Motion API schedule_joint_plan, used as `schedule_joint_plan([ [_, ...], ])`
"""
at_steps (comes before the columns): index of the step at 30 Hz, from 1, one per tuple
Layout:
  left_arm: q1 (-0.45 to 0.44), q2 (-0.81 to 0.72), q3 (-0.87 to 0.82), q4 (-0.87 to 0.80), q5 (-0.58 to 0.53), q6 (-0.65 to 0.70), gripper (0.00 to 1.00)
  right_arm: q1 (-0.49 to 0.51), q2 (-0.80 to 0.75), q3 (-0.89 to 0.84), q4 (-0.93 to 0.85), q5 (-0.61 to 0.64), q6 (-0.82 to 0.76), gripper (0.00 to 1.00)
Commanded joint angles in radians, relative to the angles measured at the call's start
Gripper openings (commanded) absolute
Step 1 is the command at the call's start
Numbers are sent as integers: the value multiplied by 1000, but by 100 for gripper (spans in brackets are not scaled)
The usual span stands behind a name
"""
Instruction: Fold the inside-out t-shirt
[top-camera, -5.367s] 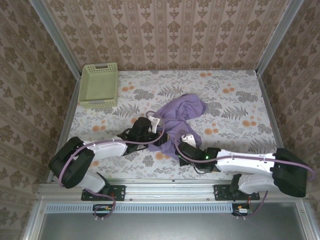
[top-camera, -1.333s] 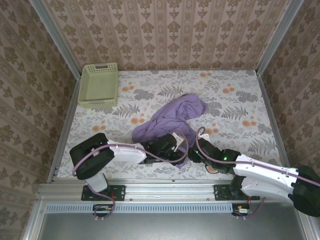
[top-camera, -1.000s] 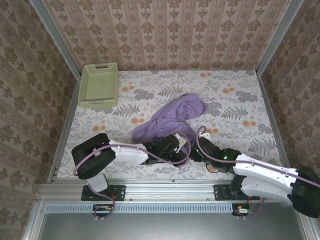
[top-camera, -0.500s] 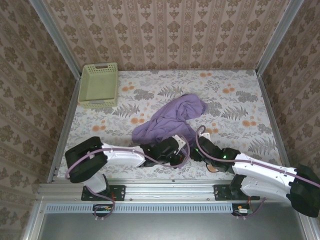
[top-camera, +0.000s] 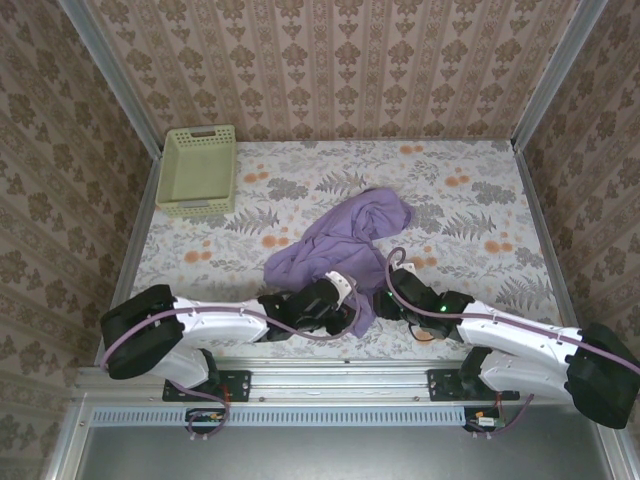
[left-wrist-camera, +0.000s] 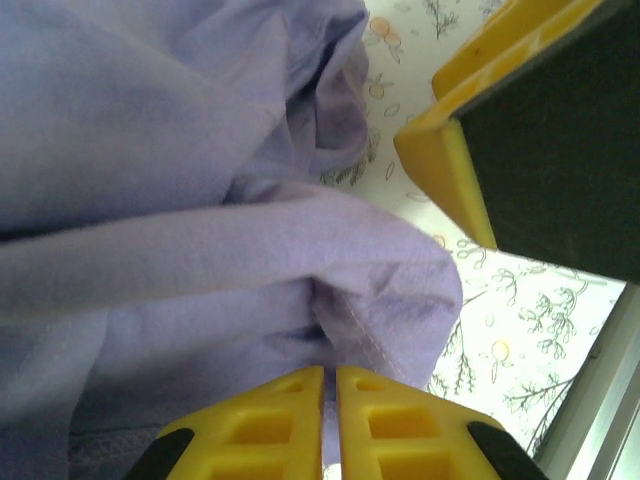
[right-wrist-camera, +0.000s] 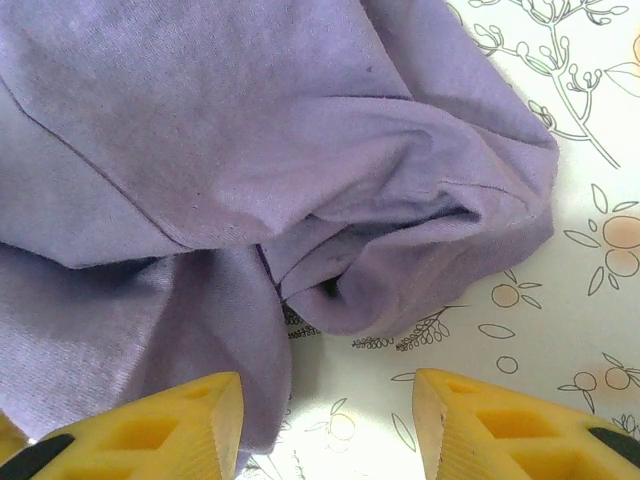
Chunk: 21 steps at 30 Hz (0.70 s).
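I can see the t-shirt's upper fold bulging past my left gripper's fingers, so next I open that gripper, take the fold's near corner (left-wrist-camera: 405, 335) and spread it toward the basket's side.
The inside-out t-shirt (top-camera: 340, 240) lies crumpled in a lavender heap in the middle of the table. My left gripper (top-camera: 345, 297) is at its near edge. In the left wrist view its yellow jaws (left-wrist-camera: 330, 372) stand almost together, with nothing in the thin gap. My right gripper (top-camera: 387, 292) sits just to the right of it and is open. Its fingers (right-wrist-camera: 328, 400) are wide apart over bare tablecloth, just short of a bunched sleeve-like fold of the shirt (right-wrist-camera: 420, 250). One right finger (left-wrist-camera: 450, 150) shows in the left wrist view.
A pale green basket (top-camera: 198, 170) stands at the far left corner. The floral tablecloth (top-camera: 470, 200) stretches to the right of the shirt. Patterned walls close in three sides, and a metal rail (top-camera: 330, 378) runs along the near edge.
The left arm has stretched lower and leftward while its jaws began to open above the shirt's near edge. The right jaws have spread wider and edged slightly to the left.
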<state>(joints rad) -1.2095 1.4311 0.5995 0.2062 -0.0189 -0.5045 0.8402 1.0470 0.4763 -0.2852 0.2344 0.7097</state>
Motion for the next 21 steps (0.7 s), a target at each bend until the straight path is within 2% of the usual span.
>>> schedule_joint_plan([
  [1, 17, 8, 2, 64, 17, -16, 15, -1, -14, 25, -3, 7, -7, 50],
  [2, 22, 11, 2, 74, 19, -17, 17, -2, -20, 23, -4, 10, -6, 50],
  [6, 31, 50, 18, 99, 50, -15, 37, -2, -36, 12, -10, 24, 3, 51],
  [8, 31, 75, 33, 112, 68, -12, 42, -2, -38, 9, -10, 26, 5, 51],
  [17, 34, 169, 109, 154, 94, -1, 43, -3, -32, -5, -3, 24, 11, 52],
  [21, 43, 198, 136, 150, 87, 0, 40, -3, -31, -10, -3, 27, 14, 52],
])
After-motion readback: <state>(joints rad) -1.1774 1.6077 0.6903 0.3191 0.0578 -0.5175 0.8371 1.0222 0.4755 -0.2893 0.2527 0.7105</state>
